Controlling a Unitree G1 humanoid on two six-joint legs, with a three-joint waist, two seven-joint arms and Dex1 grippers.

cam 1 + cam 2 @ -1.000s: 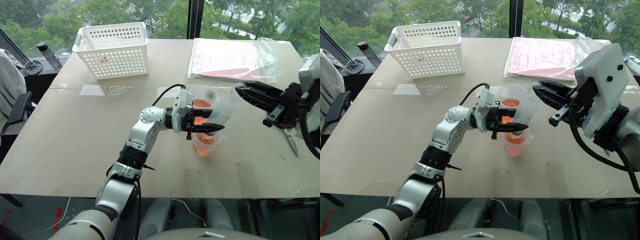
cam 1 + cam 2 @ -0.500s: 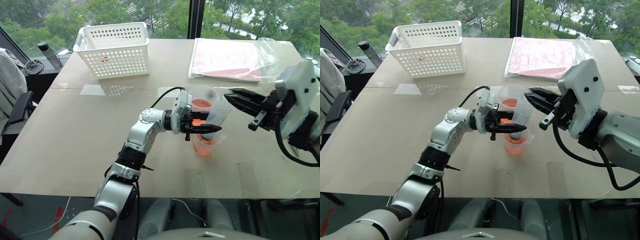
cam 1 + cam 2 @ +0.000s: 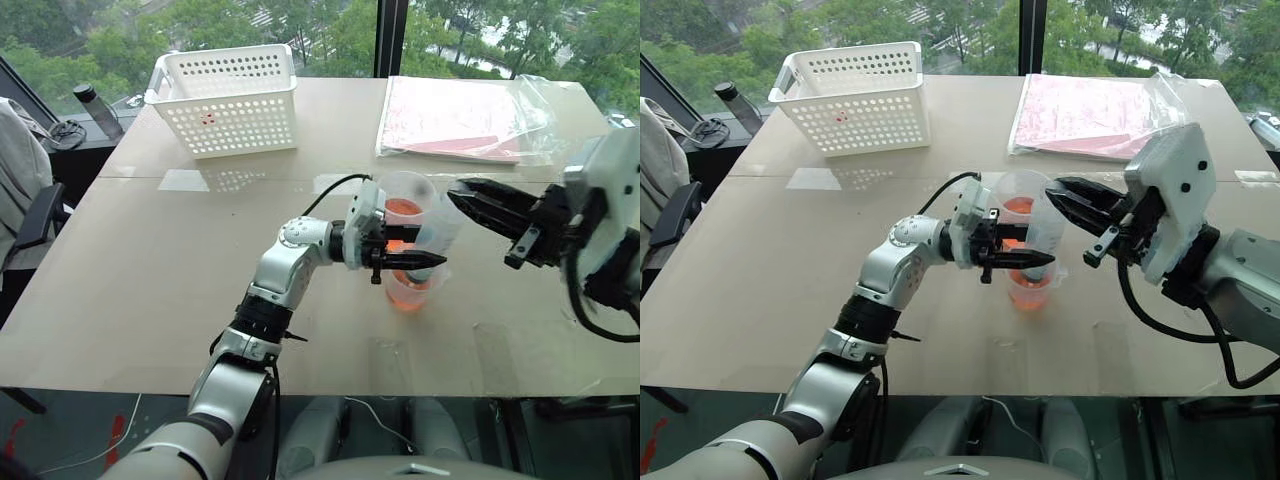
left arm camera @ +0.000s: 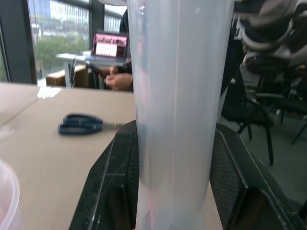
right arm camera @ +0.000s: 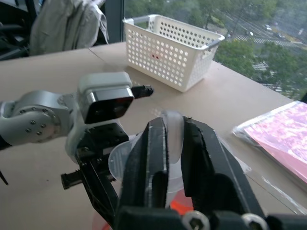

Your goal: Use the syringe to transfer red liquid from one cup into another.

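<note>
The robot's right gripper is at the ring of the fully pressed plunger, so it should take the syringe's body (image 3: pixel 1045 230) and put the syringe down beside the cups.
My left gripper (image 3: pixel 430 260) is shut on the barrel of the clear syringe (image 3: pixel 436 225), holding it nearly upright over the cups. In the left wrist view its pads (image 4: pixel 120 191) press both sides of the barrel (image 4: pixel 177 110). Under the syringe stands the smaller cup (image 3: pixel 408 292), and the taller cup (image 3: pixel 405 195) is just behind it. Both hold red liquid (image 3: pixel 403 208). My right gripper (image 3: pixel 455 192) reaches in from the right to the syringe's top. Its fingers (image 5: pixel 156 143) stand slightly open on either side of the white plunger end (image 5: pixel 172 122).
A white perforated basket (image 3: pixel 228 95) sits at the table's far left. A plastic bag of pink papers (image 3: pixel 460 115) lies at the far right. Blue-handled scissors (image 4: pixel 79 125) lie on the table to the right. A dark bottle (image 3: pixel 97 108) and a chair stand off the left edge.
The right gripper moved in toward the left gripper and the syringe now stands shorter, its plunger pushed in. The right fingers have parted a little. The left gripper kept its hold.
</note>
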